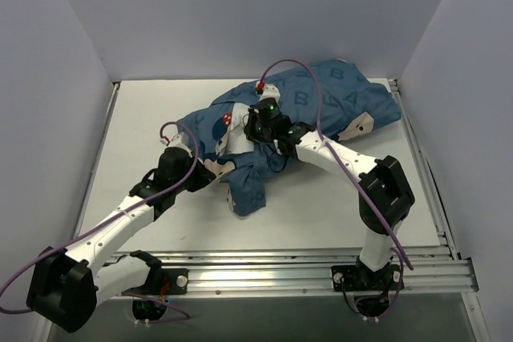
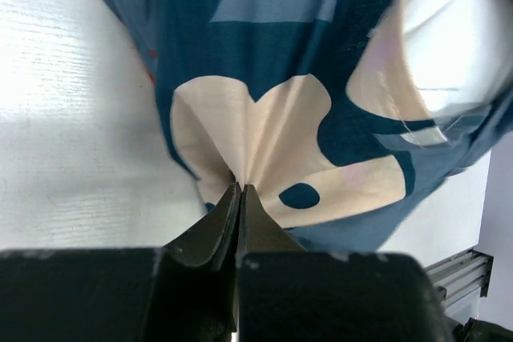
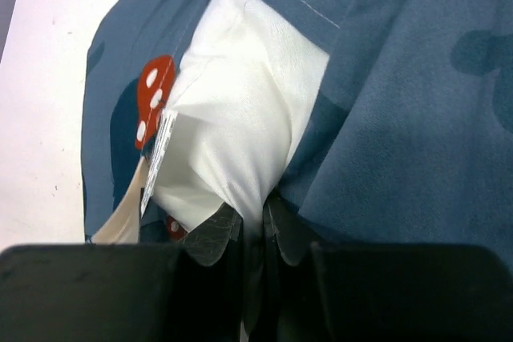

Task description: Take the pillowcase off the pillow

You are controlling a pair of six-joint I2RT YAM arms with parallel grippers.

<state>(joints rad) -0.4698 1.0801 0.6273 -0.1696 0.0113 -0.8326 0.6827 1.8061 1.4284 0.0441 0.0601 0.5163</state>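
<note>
My left gripper is pinching the cream-printed fold away from the pillowcase's open edge, so it should open and take hold of the cream edge [image 2: 399, 90] beside the white pillow.
The blue printed pillowcase [image 1: 321, 102] lies across the back of the table, its open end bunched toward the front left. The white pillow [image 1: 238, 140] pokes out of that opening; it shows in the middle of the right wrist view [image 3: 240, 118], with a small white tag [image 3: 160, 158] at its corner. My left gripper [image 1: 202, 164] is shut on a cream-printed fold of the pillowcase [image 2: 256, 142]; its fingers [image 2: 216, 234] are pressed together on the cloth. My right gripper [image 1: 255, 135] is shut on a pinch of the white pillow, fingers [image 3: 212, 234] closed on the fabric.
White walls close in the table [image 1: 144, 150] at left, back and right. A metal rail [image 1: 321, 266] runs along the near edge. A loose flap of pillowcase [image 1: 248, 194] hangs toward the front.
</note>
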